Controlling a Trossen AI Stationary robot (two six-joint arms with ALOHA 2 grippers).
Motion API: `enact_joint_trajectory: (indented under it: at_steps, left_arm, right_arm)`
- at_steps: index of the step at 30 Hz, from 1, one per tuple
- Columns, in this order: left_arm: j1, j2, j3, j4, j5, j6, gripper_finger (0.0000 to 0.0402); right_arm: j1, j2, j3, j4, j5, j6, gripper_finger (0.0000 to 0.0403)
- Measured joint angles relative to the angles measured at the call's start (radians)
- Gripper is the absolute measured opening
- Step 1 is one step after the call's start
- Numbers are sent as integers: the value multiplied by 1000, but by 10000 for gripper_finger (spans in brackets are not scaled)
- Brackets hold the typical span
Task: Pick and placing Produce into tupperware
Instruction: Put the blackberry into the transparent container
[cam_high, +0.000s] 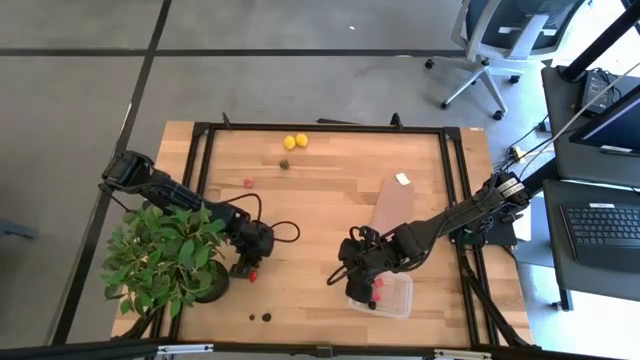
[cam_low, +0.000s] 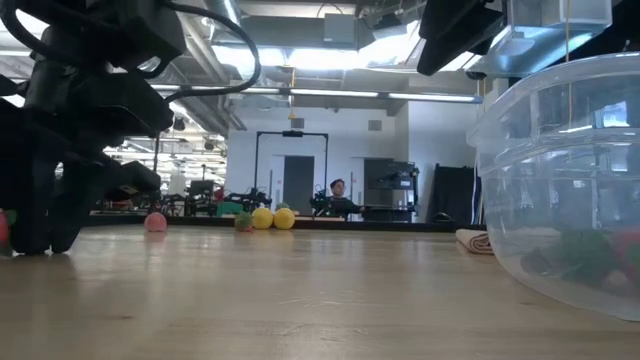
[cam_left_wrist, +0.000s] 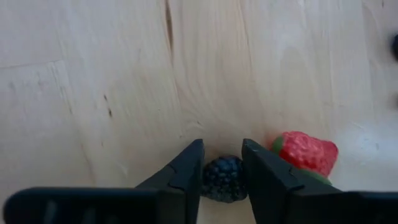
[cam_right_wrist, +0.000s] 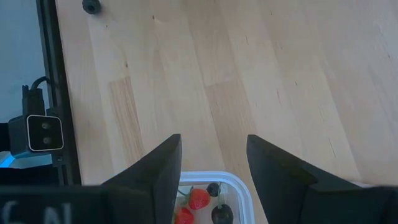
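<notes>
I will open my left gripper, back it away from the strawberry that crowds one of its fingers around the blackberry, and then pinch the blackberry alone (cam_left_wrist: 224, 180).
A dark blackberry piece (cam_left_wrist: 222, 179) sits between the fingers of my left gripper (cam_left_wrist: 222, 163), which points down at the table beside the potted plant (cam_high: 160, 262). A red strawberry piece (cam_left_wrist: 305, 153) lies on the table just beside one finger. My right gripper (cam_right_wrist: 213, 163) is open and empty, hovering over the left end of the clear tupperware (cam_high: 392, 297). The tupperware holds strawberry and blackberry pieces (cam_right_wrist: 199, 199). Loose on the table are two yellow lemon pieces (cam_high: 296, 141), a red piece (cam_high: 248, 183), a dark piece (cam_high: 284, 164) and two dark pieces (cam_high: 260, 317) near the near edge. My left gripper pinches the blackberry piece by its two sides (cam_left_wrist: 208, 180) between the two fingers, coming from above and pointing down. In the low view the fingertips (cam_low: 40, 235) reach down to the tabletop, so the berry seems to rest on the wood.
A folded pinkish-brown cloth (cam_high: 393, 205) lies on the table, its near end close to my right arm, with a small white bit (cam_high: 402, 179) at its far end. The plant crowds the table's left near corner. Bare wood stretches across the table's middle (cam_high: 320, 220). A black frame rims the table.
</notes>
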Motion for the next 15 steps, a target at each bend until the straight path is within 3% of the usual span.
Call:
enact_joint_trajectory:
  at_steps: [15]
  left_arm:
    - [14,0,0,1,24,-1,20]
  right_arm:
    - [0,0,0,-1,0,1,184]
